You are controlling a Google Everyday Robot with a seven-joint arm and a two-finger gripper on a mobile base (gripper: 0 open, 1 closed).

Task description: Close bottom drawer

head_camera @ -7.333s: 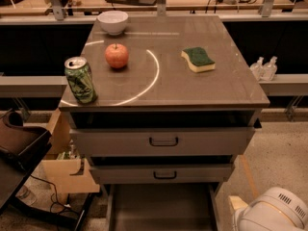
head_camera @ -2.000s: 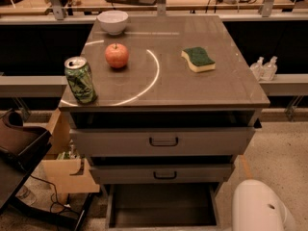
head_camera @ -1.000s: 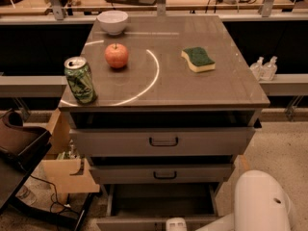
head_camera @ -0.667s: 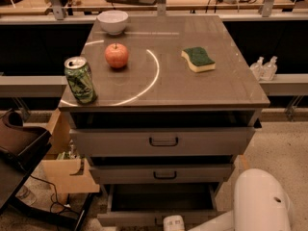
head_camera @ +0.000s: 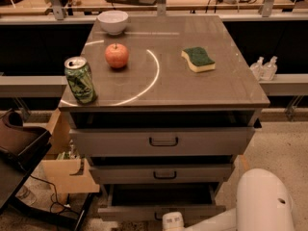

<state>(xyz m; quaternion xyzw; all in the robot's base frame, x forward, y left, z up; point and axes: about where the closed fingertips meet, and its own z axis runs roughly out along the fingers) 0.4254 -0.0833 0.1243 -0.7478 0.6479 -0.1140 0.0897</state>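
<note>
Next, my gripper releases the bottom drawer once that drawer's front is pushed in to the dark strip (head_camera: 163, 204) under the middle drawer.
The bottom drawer (head_camera: 161, 210) is the lowest of three in the grey-brown cabinet (head_camera: 163, 143). It stands partly out, and a dark strip of its inside shows behind its flat grey front. My gripper (head_camera: 173, 221) is a white piece at the bottom edge of the camera view, right against the middle of that drawer front, where it covers the handle. My white arm (head_camera: 263, 201) comes in from the lower right. The top drawer (head_camera: 163, 141) and the middle drawer (head_camera: 164, 174) are shut.
On the cabinet top are a white bowl (head_camera: 113, 21), a red apple (head_camera: 117, 55), a green can (head_camera: 80, 80) and a green-and-yellow sponge (head_camera: 198, 59). A cardboard box (head_camera: 65, 170) and a dark chair (head_camera: 19, 148) stand to the left. Two small bottles (head_camera: 264, 67) stand to the right.
The bottom drawer has slid further into the cabinet. My gripper came into view at its front and moved inward with it. The things on top have not moved.
</note>
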